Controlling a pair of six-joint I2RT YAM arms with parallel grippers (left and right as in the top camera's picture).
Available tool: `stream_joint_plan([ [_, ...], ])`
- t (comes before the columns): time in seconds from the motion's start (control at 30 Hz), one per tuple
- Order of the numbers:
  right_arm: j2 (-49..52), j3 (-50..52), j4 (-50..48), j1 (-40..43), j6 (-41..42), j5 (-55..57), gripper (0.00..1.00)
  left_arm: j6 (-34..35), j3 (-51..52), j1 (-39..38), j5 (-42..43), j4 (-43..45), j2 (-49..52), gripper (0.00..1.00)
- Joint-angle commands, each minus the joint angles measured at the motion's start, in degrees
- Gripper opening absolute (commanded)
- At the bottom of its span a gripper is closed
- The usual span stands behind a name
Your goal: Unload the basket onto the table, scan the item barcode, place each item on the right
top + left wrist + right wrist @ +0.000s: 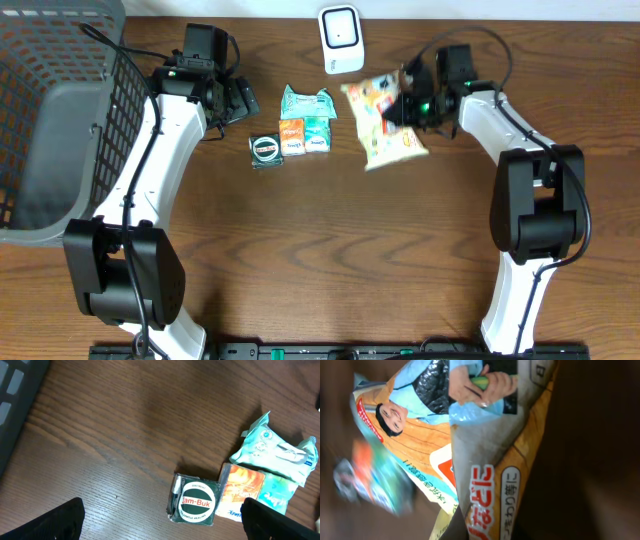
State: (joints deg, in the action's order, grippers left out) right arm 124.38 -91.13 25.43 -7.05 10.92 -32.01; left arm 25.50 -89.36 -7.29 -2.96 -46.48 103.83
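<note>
The robot's right gripper will release the packet of cleaning wipes on the bare wood [541,74] near the back edge of the table, well away from the scanner.
The item held is a colourful bag of cleaning wipes, right of the table's middle. My right gripper [405,105] is shut on its right edge. In the right wrist view the bag [470,435] fills the frame, pinched in the right gripper [490,527]; no barcode shows on it. A white scanner [340,38] stands at the back centre, just left of the bag's top. My left gripper [238,100] is open and empty; in the left wrist view it [162,532] hovers just in front of a green Zam-Buk tin [196,501].
The Zam-Buk tin [265,150], two small tissue packs [303,135] and a teal wipes pack [305,100] lie grouped left of the bag. A dark mesh basket [50,120] fills the left edge. The front half of the wooden table [330,250] is bare.
</note>
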Motion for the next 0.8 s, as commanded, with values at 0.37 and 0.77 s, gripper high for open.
stream_joint_plan([
  [0.37, 0.98, -4.02, -44.02, -7.80, 23.47, 11.54, 0.01, 0.11, -0.44, -0.02, -0.52, -0.20, 0.26, 0.98],
  [0.77, 6.54, -4.09, -55.71, -10.54, 23.30, 25.49, 0.01, 0.11, -0.44, -0.02, -0.52, -0.20, 0.26, 0.98],
])
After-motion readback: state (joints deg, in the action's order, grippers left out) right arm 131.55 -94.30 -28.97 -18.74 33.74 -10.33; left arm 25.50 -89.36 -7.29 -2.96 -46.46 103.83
